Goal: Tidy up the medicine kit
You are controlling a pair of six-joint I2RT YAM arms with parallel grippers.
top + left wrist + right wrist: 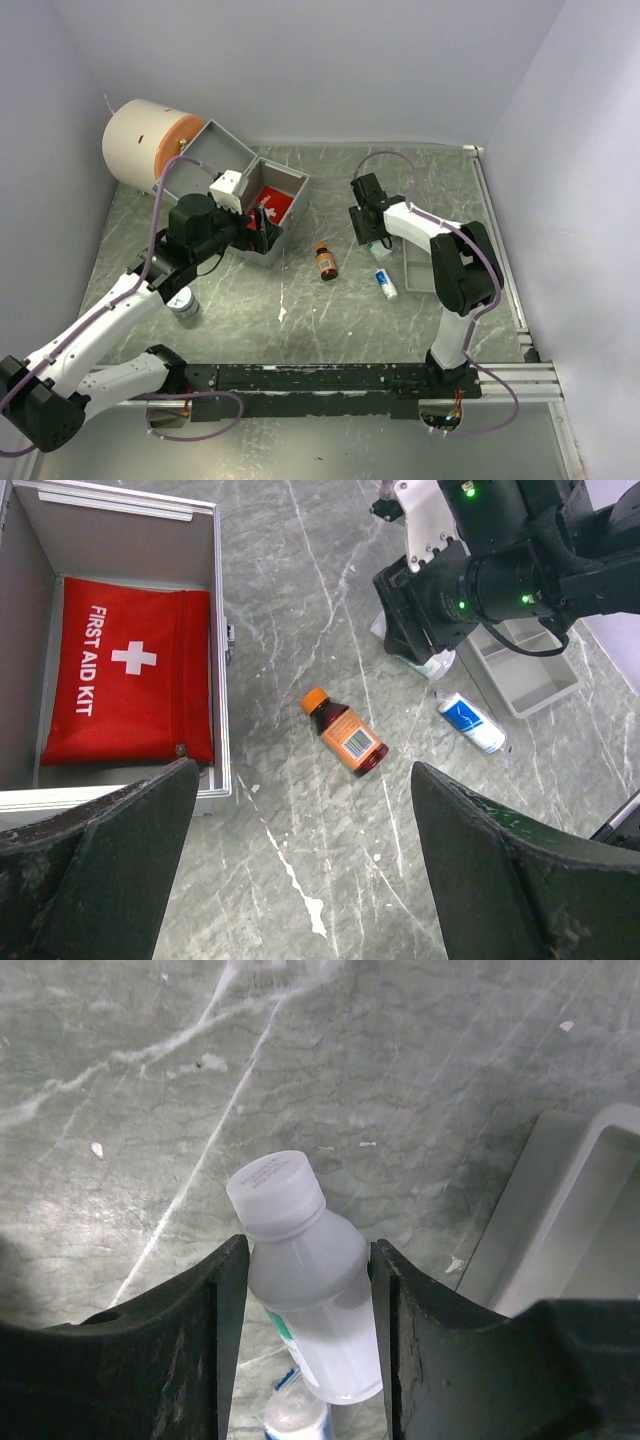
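The white bottle, now next to the tray, will go down in the far end of the grey tray (413, 240) (600, 1272), along its amber-bottle side, from my right gripper.
The open grey case (285, 228) holds a red first aid kit (273, 204); in the left wrist view the kit (130, 680) lies flat inside the case (222, 660). An amber bottle with an orange cap (326, 261) (345, 733) lies on the table. A white and blue tube (386, 284) (472, 722) lies beside the grey tray (415, 268). My right gripper (378, 244) (308, 1255) is shut on a white bottle (305, 1280) next to the tray. My left gripper (262, 234) (310, 880) is open and empty above the table, by the case's near wall.
A large white and orange cylinder (148, 145) lies at the back left behind the case lid (215, 152). A small white jar with a teal label (185, 305) stands under my left arm. The tray's rim (590, 1210) is just right of my right fingers.
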